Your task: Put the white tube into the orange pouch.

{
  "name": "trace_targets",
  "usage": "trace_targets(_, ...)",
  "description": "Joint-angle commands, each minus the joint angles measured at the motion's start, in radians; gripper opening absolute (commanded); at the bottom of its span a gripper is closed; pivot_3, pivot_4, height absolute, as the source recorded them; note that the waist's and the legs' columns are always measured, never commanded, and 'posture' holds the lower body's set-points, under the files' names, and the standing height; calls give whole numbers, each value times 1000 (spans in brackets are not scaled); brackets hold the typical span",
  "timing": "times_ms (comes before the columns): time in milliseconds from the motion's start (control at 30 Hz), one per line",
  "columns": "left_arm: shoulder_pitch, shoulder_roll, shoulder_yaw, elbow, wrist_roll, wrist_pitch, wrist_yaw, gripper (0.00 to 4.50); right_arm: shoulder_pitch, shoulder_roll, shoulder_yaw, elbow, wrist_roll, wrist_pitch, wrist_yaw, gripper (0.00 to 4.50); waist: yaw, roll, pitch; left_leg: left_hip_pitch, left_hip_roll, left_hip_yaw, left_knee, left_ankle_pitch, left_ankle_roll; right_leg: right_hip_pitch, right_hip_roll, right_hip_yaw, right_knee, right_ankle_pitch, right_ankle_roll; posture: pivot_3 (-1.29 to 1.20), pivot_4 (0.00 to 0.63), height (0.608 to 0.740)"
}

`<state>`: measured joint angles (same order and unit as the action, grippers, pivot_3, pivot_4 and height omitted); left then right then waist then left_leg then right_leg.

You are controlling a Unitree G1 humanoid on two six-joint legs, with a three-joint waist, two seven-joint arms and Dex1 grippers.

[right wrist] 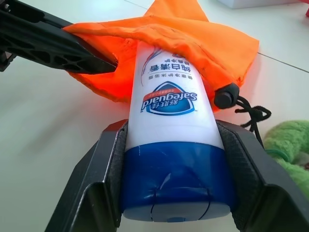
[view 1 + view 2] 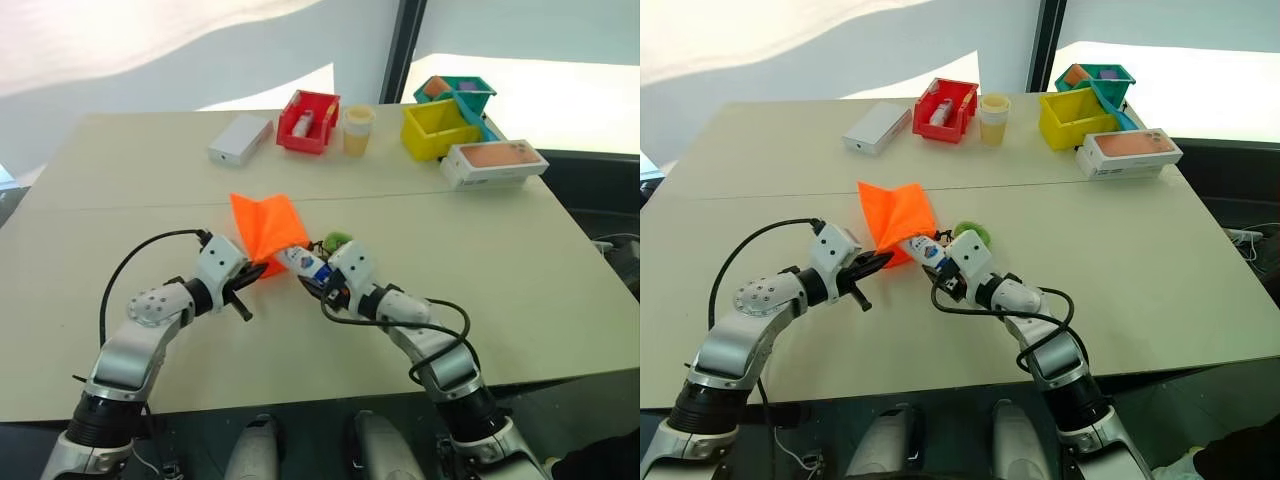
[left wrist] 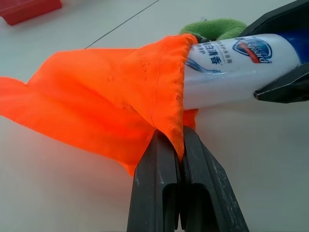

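Next, my right gripper releases the white tube deep in the orange pouch (image 2: 272, 250) (image 1: 166, 53), so that its blue cap is at the opening of the pouch.
The orange pouch (image 2: 267, 226) lies on the table's middle, its mouth toward me. My left gripper (image 2: 252, 279) is shut on the pouch's rim (image 3: 179, 126), holding the mouth up. The white tube (image 1: 166, 113), with its blue cap (image 1: 174, 181) toward the wrist, is clamped between the fingers of my right gripper (image 2: 312, 272). The tube's front end sits inside the pouch mouth (image 3: 186, 67). A green fuzzy loop (image 2: 337, 241) lies just right of the pouch.
Along the far edge stand a flat white box (image 2: 241, 139), a red bin (image 2: 309, 121), a small cup (image 2: 358, 129), a yellow bin (image 2: 440, 129), a teal bin (image 2: 458, 92) and a phone box (image 2: 494, 164). Cables loop beside both arms.
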<state>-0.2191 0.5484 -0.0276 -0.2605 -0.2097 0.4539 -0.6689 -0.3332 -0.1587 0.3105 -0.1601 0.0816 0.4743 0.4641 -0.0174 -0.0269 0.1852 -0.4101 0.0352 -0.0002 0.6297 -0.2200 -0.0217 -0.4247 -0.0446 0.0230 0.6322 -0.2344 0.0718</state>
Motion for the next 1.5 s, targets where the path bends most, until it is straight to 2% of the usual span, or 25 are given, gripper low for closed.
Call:
trace_targets(33, 0, 0, -5, -55, -13, 5, -4, 0, -35, 31, 14, 4, -9, -6, -16, 2098, -1, 0, 0, 0, 0, 0, 0, 0, 0, 0, 0, 0, 0, 0, 0, 0, 150, 740)
trace_targets(333, 25, 13, -21, -88, -21, 8, -39, 0, -143, 131, 2, 126, -59, 32, -135, 2098, -2, 0, 0, 0, 0, 0, 0, 0, 0, 0, 0, 0, 0, 0, 0, 0, 150, 740)
trace_targets(733, 47, 25, -34, -90, -12, -15, -48, 0, -274, 207, 7, 315, -102, 6, -169, 2098, -4, 0, 0, 0, 0, 0, -1, 0, 0, 0, 0, 0, 0, 0, 0, 0, 150, 740)
trace_targets(900, 66, 12, 9, -84, -40, -4, -28, 0, -253, 196, 9, 280, -102, 11, -155, 4451, -5, 0, 0, 0, 0, 0, -1, 0, 0, -1, 0, 0, 0, 0, 0, 0, 150, 740)
trace_targets(1133, 63, -37, 102, -52, -148, 61, -3, 0, -142, 105, 38, 88, -66, 40, -31, 4451, -2, 0, 0, 0, 0, 0, -1, 0, 0, -1, 0, 0, 0, 0, 0, 0, 150, 740)
trace_targets(1267, 59, -55, 134, -34, -199, 90, 3, 0, -95, 52, 12, 10, -46, 65, 3, 4451, -3, 0, 0, 0, 0, 0, 0, 0, 0, -1, 0, 0, 0, 0, 0, 0, 150, 740)
trace_targets(1367, 57, -49, 138, -22, -214, 95, -2, 0, -73, 23, -5, -17, -33, 76, 15, 3643, -3, 0, 0, 0, 0, 0, 0, 0, 0, -1, 0, 0, 0, 0, 0, 0, 150, 740)
trace_targets(1500, 50, -44, 140, 4, -219, 91, -10, 0, -51, -6, -1, -34, -25, 100, 34, 1597, -3, 0, 0, 0, 0, 0, -1, 0, 0, -1, 0, 0, 0, 0, 0, 0, 150, 740)
